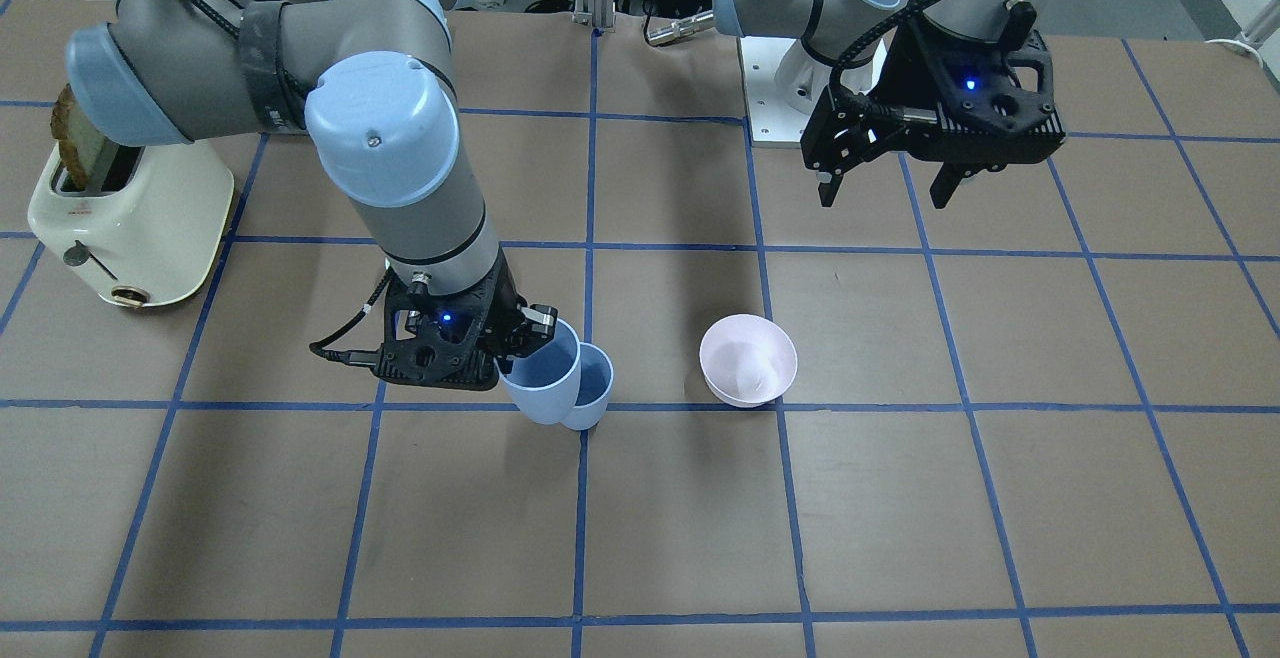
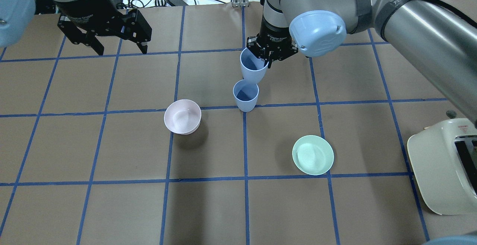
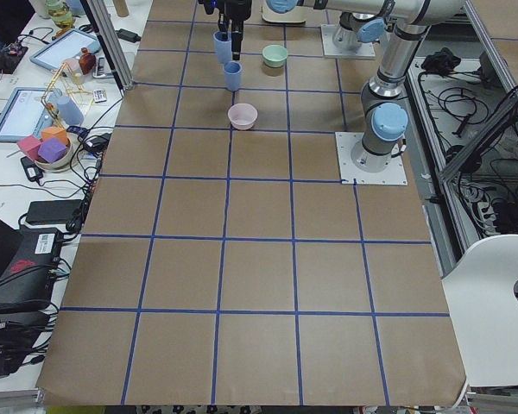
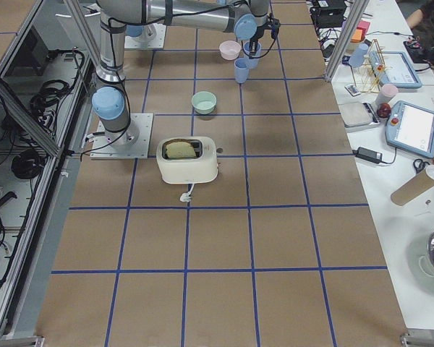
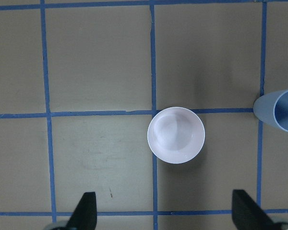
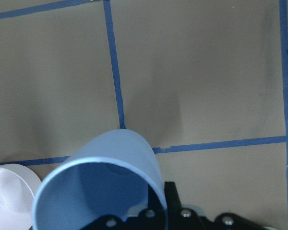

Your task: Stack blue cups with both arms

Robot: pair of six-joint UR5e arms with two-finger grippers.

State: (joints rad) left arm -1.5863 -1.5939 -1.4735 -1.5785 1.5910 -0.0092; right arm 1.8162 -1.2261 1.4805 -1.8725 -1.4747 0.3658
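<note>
Next, my right gripper releases the tilted blue cup inside the blue cup standing upright on the table (image 1: 579,370).
My right gripper (image 2: 267,61) is shut on the rim of one blue cup (image 2: 253,67) and holds it tilted in the air. Its base hangs just over the rim of the second blue cup (image 2: 245,96), which stands upright on the table; I cannot tell if they touch. In the front view the held cup (image 1: 543,385) sits beside the standing cup (image 1: 593,390) under the right gripper (image 1: 528,336). The right wrist view shows the held cup (image 6: 101,187) close up. My left gripper (image 2: 122,50) is open and empty, high above the pink bowl (image 5: 176,135).
The pale pink bowl (image 2: 182,116) stands left of the cups. A mint-green bowl (image 2: 312,155) stands to their front right. A cream toaster (image 2: 443,166) sits at the right edge. Blue tape lines grid the brown table (image 2: 111,207).
</note>
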